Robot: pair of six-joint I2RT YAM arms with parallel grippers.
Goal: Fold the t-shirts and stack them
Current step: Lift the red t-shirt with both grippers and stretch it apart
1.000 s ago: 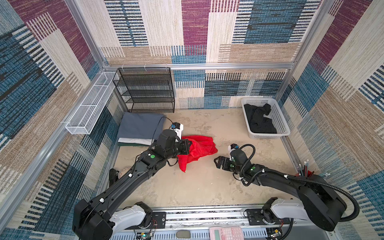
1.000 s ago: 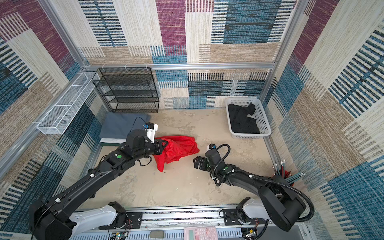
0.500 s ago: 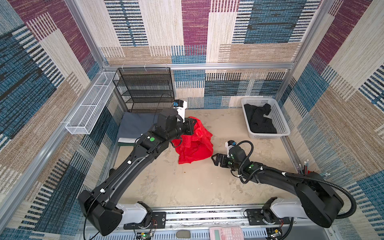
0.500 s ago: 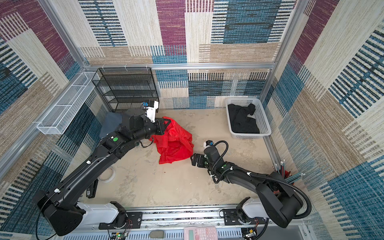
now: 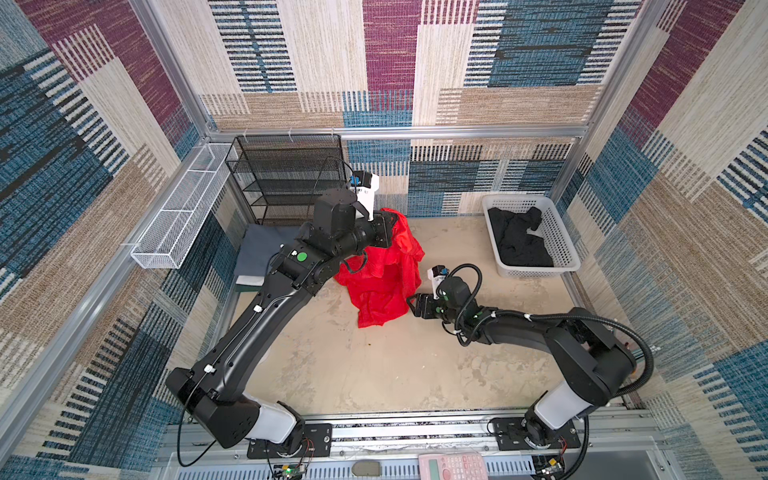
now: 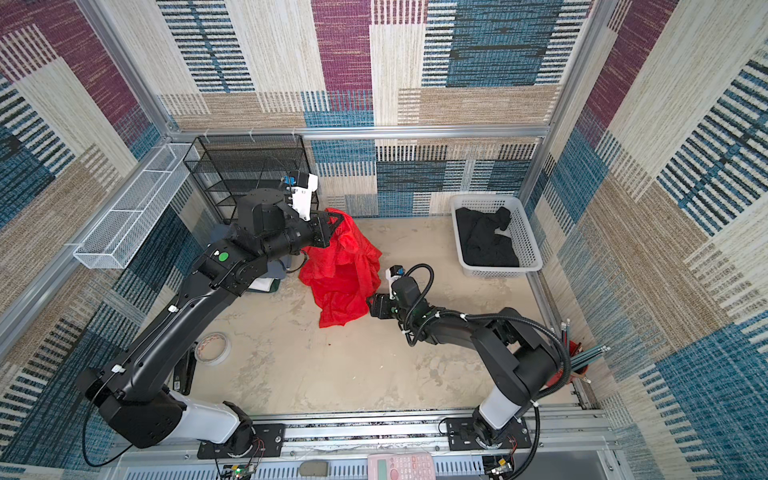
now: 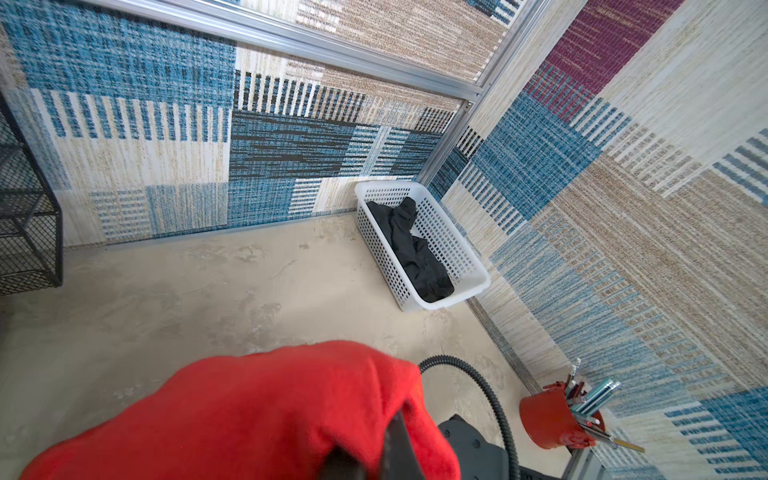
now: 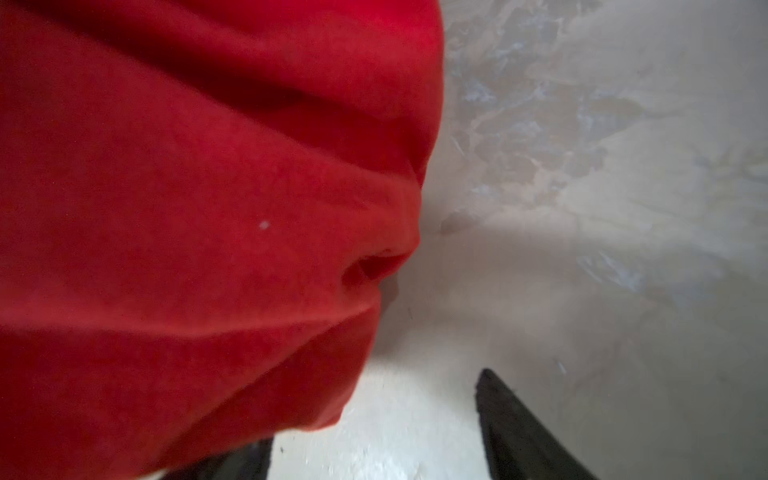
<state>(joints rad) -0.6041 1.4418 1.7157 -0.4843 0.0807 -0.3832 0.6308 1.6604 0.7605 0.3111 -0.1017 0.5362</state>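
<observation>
I will use my right gripper to take the red t-shirt's lower edge [image 5: 404, 296] and stretch it, as the red t-shirt hangs bunched from my left gripper, before my left gripper takes another corner of it.
A bright red t-shirt [image 5: 382, 282] [image 6: 340, 274] hangs bunched from my left gripper [image 5: 390, 226] [image 6: 334, 226], which is shut on its upper part, raised near the back; its lower end rests on the table. In the left wrist view red cloth [image 7: 232, 415] drapes over the left gripper [image 7: 374, 457]. My right gripper [image 5: 411, 303] [image 6: 370, 305] sits low at the shirt's lower right edge. In the right wrist view its jaws [image 8: 374, 415] stand apart, cloth [image 8: 187, 208] lying over one finger. A black t-shirt [image 5: 519, 241] lies in the white basket [image 5: 536, 272]. A folded stack, grey on top [image 5: 257, 249], lies at the left.
A black mesh rack [image 5: 286, 178] stands at the back left, and a white wire tray [image 5: 178, 220] hangs on the left wall. A tape roll [image 6: 212, 348] lies beside the left arm. A red pencil cup [image 6: 569, 361] stands at the right edge, a pink calculator [image 5: 451, 467] in front.
My left gripper has lifted the red t-shirt up and toward the back. My right gripper has moved in to the shirt's lower edge, and its jaws have narrowed.
</observation>
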